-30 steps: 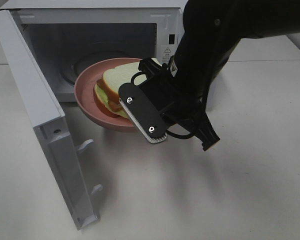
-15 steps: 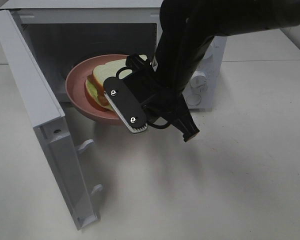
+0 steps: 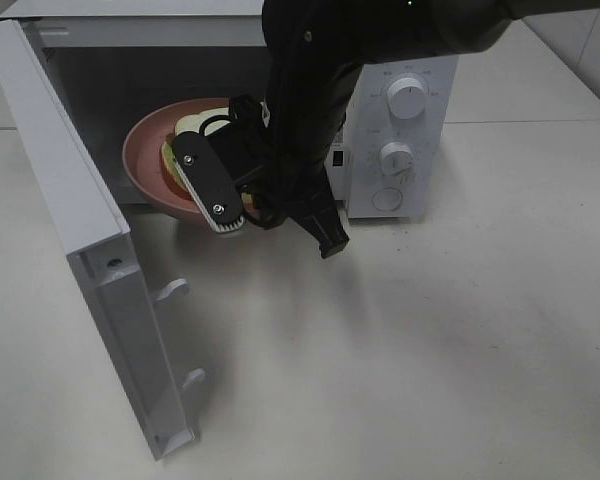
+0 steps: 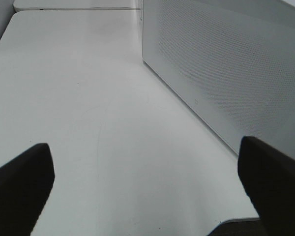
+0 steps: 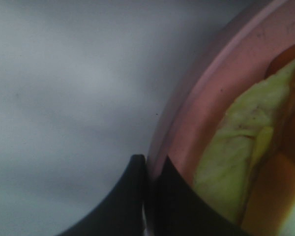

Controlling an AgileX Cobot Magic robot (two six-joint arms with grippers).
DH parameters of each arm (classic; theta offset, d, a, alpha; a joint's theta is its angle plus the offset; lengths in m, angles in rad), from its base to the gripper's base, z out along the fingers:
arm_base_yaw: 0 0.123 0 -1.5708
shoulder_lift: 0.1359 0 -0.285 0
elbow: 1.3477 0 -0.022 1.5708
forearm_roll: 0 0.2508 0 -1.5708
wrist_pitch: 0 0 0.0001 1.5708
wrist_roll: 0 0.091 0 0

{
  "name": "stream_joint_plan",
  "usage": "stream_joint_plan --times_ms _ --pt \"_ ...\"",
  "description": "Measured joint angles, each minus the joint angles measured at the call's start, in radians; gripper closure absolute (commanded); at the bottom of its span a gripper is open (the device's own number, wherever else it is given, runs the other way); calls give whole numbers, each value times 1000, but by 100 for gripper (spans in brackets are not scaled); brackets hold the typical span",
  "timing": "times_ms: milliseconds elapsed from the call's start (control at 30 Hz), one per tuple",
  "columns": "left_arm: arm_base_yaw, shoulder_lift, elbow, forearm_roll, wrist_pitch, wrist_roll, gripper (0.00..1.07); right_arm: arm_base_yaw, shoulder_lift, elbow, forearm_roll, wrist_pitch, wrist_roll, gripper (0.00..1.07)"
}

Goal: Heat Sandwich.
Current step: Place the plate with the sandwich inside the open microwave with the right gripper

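Next, I let go of the pink plate with the sandwich, now at the microwave's mouth, from my right gripper on the bottom inside the open microwave [image 3: 218,142].
The sandwich [image 3: 192,128] lies on a pink plate [image 3: 140,165] held at the mouth of the open microwave [image 3: 400,130], partly inside the cavity. My right gripper [image 3: 206,196] reaches across from the upper right and is shut on the plate's near rim. The right wrist view shows the two black fingertips of the right gripper [image 5: 148,179] pinching the pink plate's rim [image 5: 184,123], with the sandwich's pale green filling [image 5: 236,147] beside them. My left gripper [image 4: 147,189] is open and empty, high over the table beside the microwave's open door [image 4: 226,64]. It does not show in the high view.
The microwave door [image 3: 70,230] stands wide open at the left, swung toward the front. Two knobs [image 3: 408,100] sit on the control panel at the right. White table [image 3: 430,350] stretches in front and to the right.
My right arm has carried the plate and sandwich leftward and back, from in front of the opening to partly inside the cavity. The left gripper is unchanged.
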Motion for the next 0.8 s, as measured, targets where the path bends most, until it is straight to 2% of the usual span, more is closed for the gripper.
stream_joint_plan --times_ms 800 --pt "0 0 0 0 0 0 10 0 207 -318 -21 43 104 107"
